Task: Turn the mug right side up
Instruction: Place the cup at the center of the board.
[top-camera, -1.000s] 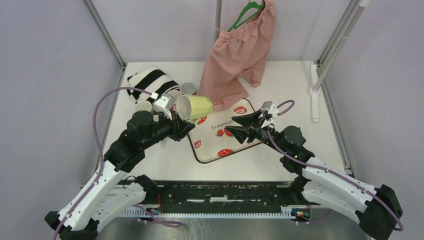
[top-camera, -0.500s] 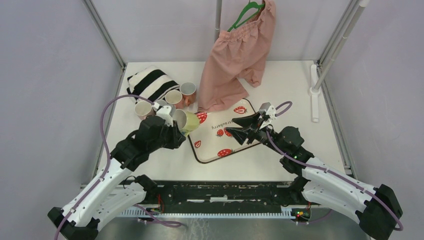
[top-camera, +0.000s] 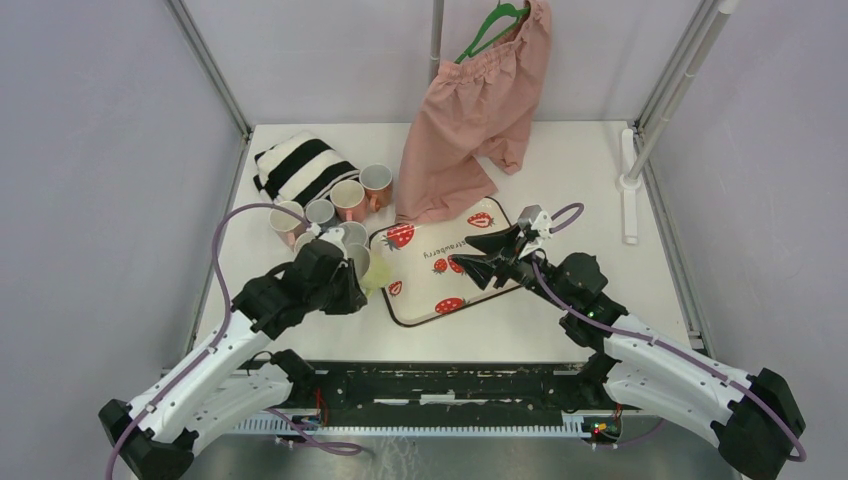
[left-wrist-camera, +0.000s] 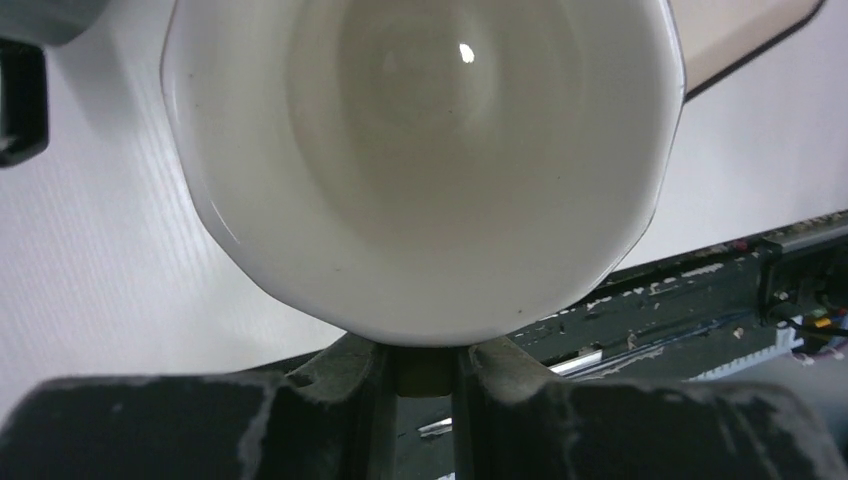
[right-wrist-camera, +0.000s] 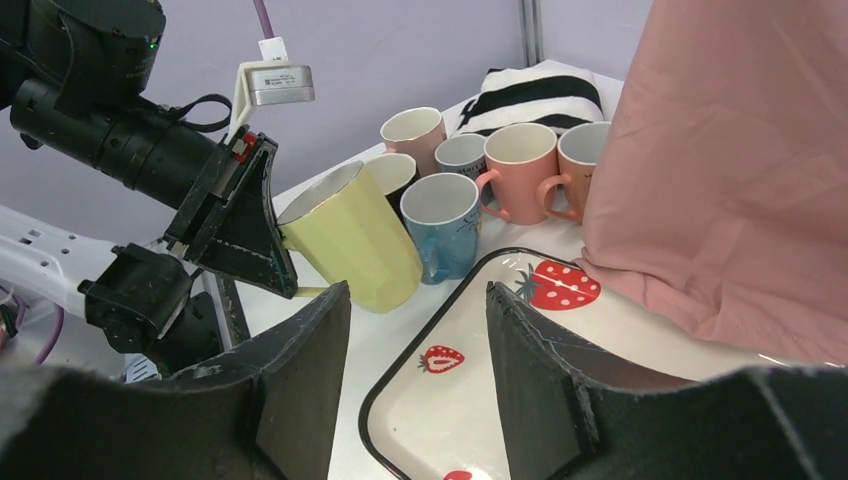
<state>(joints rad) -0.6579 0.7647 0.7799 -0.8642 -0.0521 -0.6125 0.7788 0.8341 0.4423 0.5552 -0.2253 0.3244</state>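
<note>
I have the pale yellow mug in my left gripper. I need to set it down with that gripper on the table (top-camera: 346, 268), close in front of the mug cluster.
The pale yellow mug (top-camera: 376, 270) has a white inside and is held clearly tilted, mouth up and to the left. It is low at the left edge of the strawberry tray (top-camera: 470, 285). My left gripper (top-camera: 352, 268) is shut on its handle. In the left wrist view the mug's white inside (left-wrist-camera: 420, 150) fills the frame and the handle sits pinched between the fingers (left-wrist-camera: 345, 385). In the right wrist view the mug (right-wrist-camera: 355, 240) has its base still above the table beside the tray (right-wrist-camera: 400, 440). My right gripper (top-camera: 470, 252) is open and empty above the tray.
Several other mugs (top-camera: 340, 200) stand upright in a cluster behind the yellow mug, close to it. A black-and-white striped cloth (top-camera: 300, 165) lies at the back left. Pink shorts (top-camera: 470, 120) hang from a green hanger and drape onto the tray's far corner.
My left arm has brought the yellow mug down from above the tray's corner toward the table by the tray's left edge, turning its mouth from sideways to upward. The right arm has not moved.
</note>
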